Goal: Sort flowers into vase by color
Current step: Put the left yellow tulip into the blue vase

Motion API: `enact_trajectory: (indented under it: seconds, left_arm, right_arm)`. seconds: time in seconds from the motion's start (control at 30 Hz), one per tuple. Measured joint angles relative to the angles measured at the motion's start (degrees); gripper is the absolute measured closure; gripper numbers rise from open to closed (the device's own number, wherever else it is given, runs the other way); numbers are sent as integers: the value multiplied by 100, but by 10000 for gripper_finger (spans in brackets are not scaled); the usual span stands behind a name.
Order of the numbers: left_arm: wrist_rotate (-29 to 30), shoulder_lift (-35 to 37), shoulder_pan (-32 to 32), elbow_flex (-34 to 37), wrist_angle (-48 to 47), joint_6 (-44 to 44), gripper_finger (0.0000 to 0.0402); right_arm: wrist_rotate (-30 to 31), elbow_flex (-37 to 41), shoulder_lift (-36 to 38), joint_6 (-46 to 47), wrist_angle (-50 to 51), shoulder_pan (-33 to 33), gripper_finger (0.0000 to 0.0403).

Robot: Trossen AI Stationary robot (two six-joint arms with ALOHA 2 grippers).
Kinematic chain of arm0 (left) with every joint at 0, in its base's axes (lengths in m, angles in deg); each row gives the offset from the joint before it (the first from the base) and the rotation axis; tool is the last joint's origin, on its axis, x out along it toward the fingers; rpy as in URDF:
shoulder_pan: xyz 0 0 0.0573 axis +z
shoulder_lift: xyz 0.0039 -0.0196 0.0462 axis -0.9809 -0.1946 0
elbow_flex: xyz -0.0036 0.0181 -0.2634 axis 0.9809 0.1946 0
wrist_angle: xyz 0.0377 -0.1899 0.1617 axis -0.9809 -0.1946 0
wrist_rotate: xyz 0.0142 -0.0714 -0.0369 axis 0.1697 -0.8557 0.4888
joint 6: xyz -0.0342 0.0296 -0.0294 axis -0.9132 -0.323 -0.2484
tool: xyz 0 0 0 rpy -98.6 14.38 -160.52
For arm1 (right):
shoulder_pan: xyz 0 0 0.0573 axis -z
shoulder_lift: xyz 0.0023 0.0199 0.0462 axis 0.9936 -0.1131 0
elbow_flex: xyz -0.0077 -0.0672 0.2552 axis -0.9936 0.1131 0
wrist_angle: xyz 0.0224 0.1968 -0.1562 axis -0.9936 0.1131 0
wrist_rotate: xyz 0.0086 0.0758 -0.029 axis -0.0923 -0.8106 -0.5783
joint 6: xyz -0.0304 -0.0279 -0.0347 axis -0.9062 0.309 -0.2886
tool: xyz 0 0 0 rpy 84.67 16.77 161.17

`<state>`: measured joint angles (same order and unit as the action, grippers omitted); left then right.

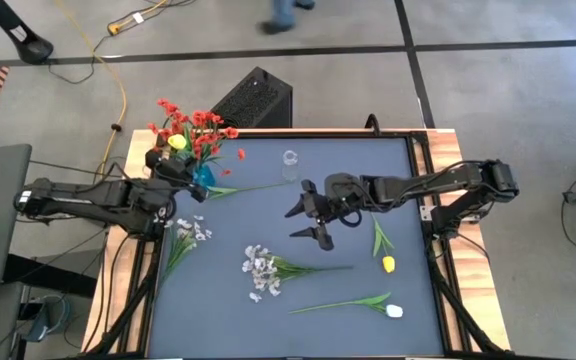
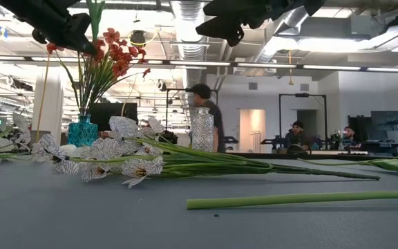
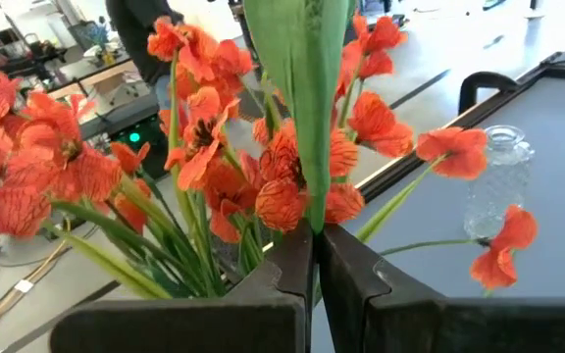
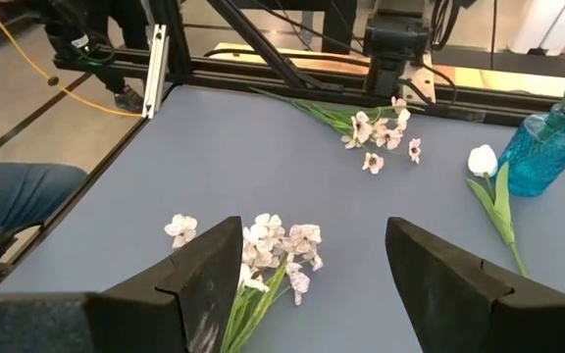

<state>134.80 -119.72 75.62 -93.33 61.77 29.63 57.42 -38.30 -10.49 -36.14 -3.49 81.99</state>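
Note:
The blue vase [image 1: 203,176] holds the red blossoms. Next, my left gripper lets go of the yellow tulip inside it.
A blue vase [image 1: 204,177] near the table's far left corner holds red blossom clusters [image 3: 204,147]. My left gripper [image 1: 168,160] hovers beside those blossoms, shut on a green stem. A yellow tulip bud [image 1: 176,142] shows just beyond its fingers. My right gripper [image 1: 313,215] hangs open over the table's middle, touching nothing. Two sprays of small white blossoms [image 1: 258,268] [image 1: 188,232] lie flat. So do a second yellow tulip [image 1: 388,263], a white tulip [image 1: 394,311] and another white tulip [image 4: 482,160] beside the blue vase. A clear glass vase [image 1: 290,163] stands empty. My left gripper [image 3: 316,235] pinches a green leaf-wrapped stem [image 3: 307,186] between its two fingers. The stem is lifted clear and rises steeply from the fingers in front of the red blossoms. Its bud lies outside the wrist view, and the high view shows a yellow bud by the fingers.
The dark mat has a wooden rim [image 1: 133,160] and metal frame rails along both sides. A black box [image 1: 253,100] sits past the far edge. People sit and stand in the room beyond [image 2: 202,97]. Bare mat lies between the clear vase and the right gripper.

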Motion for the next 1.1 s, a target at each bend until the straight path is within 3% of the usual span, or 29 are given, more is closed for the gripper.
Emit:
enact_trajectory:
  seconds: [0.33,0.63,1.1]
  left_arm:
    - [99,176,2,651,415,-146,401]
    - [-85,492,0,665,869,158,401]
    - [148,650,0,663,-38,-516,401]
  right_arm:
    - [-1,0,0,1,58,0,124]
    - [-1,0,0,22,55,0,124]
    - [-1,0,0,28,157,-2,124]
